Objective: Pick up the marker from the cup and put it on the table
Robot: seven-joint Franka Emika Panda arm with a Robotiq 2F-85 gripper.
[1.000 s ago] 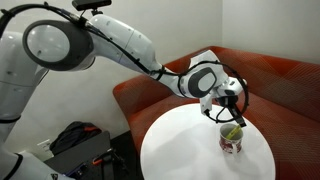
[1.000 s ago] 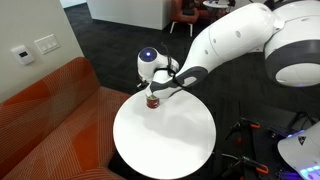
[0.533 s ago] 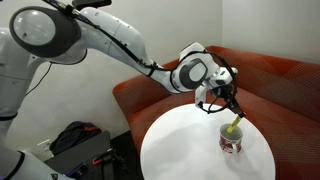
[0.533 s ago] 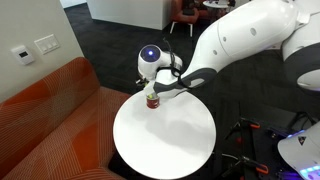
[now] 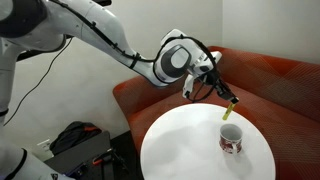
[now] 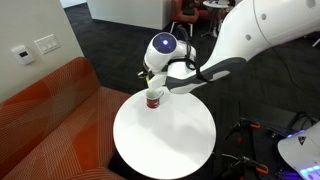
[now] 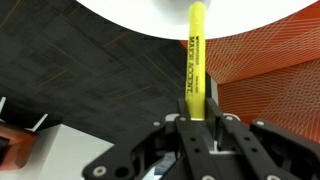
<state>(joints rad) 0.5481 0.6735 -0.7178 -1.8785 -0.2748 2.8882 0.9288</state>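
Note:
Next, I release the yellow-green marker on the white table point(image 5: 184, 121) near its sofa-side edge, clear of the cup.
My gripper point(image 5: 222, 96) is shut on the yellow-green marker point(image 5: 229, 111) and holds it in the air above the cup point(image 5: 231, 140). In the wrist view the marker point(image 7: 194, 62) sticks straight out from between the jaws point(image 7: 201, 118), with dark print on its side. The small white cup with dark red patterning stands on the round white table point(image 5: 180, 150) near its far edge; it also shows in an exterior view point(image 6: 153, 98), with the gripper point(image 6: 148, 75) above it. The marker is clear of the cup's rim.
A red-brown corner sofa point(image 5: 280, 85) wraps round the table; it also shows in an exterior view point(image 6: 45, 120). A dark bag point(image 5: 75, 140) lies on the floor by the robot base. Dark carpet point(image 7: 70, 80) lies beyond the table edge.
The gripper has risen and drawn the marker up out of the cup. The arm has swung upward and away from the cup.

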